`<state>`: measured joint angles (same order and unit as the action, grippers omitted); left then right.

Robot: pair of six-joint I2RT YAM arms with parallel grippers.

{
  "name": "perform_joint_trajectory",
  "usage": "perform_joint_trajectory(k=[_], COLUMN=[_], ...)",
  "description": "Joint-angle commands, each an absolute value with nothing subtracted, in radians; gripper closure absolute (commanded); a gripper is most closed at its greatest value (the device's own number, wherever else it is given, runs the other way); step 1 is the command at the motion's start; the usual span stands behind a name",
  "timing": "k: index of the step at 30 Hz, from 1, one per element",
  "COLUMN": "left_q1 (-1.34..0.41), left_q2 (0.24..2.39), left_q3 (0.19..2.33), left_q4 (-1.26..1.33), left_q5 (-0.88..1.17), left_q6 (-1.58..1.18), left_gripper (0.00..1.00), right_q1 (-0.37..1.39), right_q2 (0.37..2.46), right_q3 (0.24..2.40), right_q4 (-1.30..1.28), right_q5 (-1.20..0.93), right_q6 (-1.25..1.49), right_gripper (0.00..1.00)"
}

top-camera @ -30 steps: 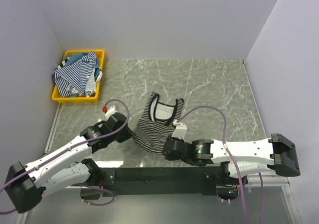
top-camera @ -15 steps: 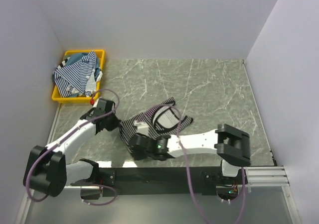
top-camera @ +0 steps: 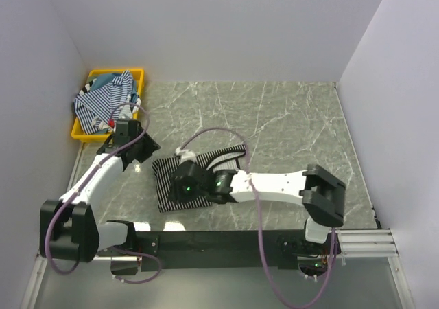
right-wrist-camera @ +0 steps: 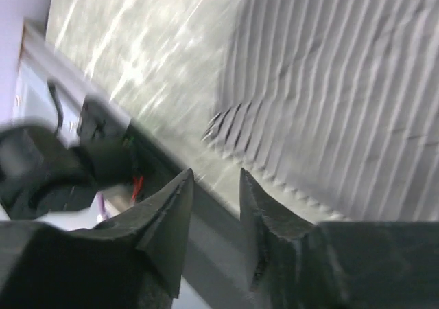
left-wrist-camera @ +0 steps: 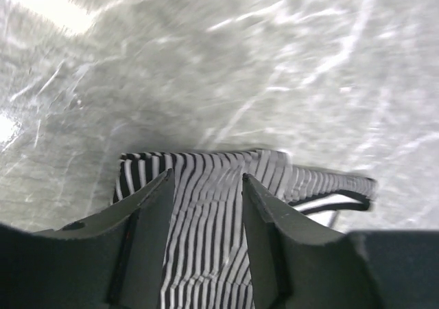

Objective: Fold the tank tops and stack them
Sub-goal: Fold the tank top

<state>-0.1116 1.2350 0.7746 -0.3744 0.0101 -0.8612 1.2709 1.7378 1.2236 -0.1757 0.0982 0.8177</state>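
Observation:
The robot's right gripper will next close on the near corner point(top-camera: 161, 210) point(right-wrist-camera: 211, 134) of the black tank top's bottom hem, the corner closest to the black rail.
A black tank top with thin white stripes point(top-camera: 163, 177) lies flat on the marble table, left of centre, its straps pointing right. My left gripper point(top-camera: 145, 148) stands open just off its far left corner; in the left wrist view the striped fabric point(left-wrist-camera: 206, 213) shows below the gap of that gripper point(left-wrist-camera: 207, 178), and nothing is held. My right gripper point(top-camera: 174, 189) hovers open over the top's near left part. In the right wrist view the gripper point(right-wrist-camera: 215, 174) frames bare table, with the top's edge point(right-wrist-camera: 329, 82) just beyond. Other striped and teal tank tops point(top-camera: 104, 99) are heaped in a bin.
The yellow plastic bin point(top-camera: 81, 136) sits at the far left against the wall, close behind my left arm. A black rail point(top-camera: 226, 240) runs along the table's near edge, by the right gripper. White walls close in the left, back and right sides.
Both grippers, shut on the top a second ago, have opened and let it go. The top went from hanging bunched to lying flat further left. The left arm swung back toward the bin.

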Motion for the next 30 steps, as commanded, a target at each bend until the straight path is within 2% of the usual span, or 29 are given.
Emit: perform_joint_trajectory(k=[1,4,7,8,15,25,30], left_q1=[-0.11,-0.11,-0.118,-0.127,-0.233,-0.247,-0.247], left_q2=[1.148,1.085,1.034,1.01,0.93,1.023,1.074], left_q3=[0.813,0.789,0.727,0.689,0.531,0.48,0.456], left_q4=[-0.439,-0.46,-0.439,-0.434,-0.448,-0.419,-0.41], left_q5=[0.003,0.008,0.092,0.104,0.106,0.103,0.101], left_q6=[-0.854,-0.867,-0.906,-0.917,-1.043,-1.046,-1.034], left_gripper=[0.51,0.52,0.58,0.63,0.7,0.62,0.57], right_q1=[1.151,1.08,1.026,1.019,0.985,0.969,0.966], right_q2=[1.675,1.713,1.79,1.808,1.922,1.91,1.901], right_q3=[1.169,1.175,1.23,1.248,1.322,1.149,1.135], right_q4=[-0.144,-0.141,-0.156,-0.169,-0.219,-0.186,-0.175], right_q5=[0.094,0.106,0.104,0.118,0.192,0.222,0.224], right_q6=[0.789,0.759,0.727,0.712,0.678,0.75,0.752], right_gripper=[0.6,0.61,0.61,0.61,0.6,0.6,0.6])
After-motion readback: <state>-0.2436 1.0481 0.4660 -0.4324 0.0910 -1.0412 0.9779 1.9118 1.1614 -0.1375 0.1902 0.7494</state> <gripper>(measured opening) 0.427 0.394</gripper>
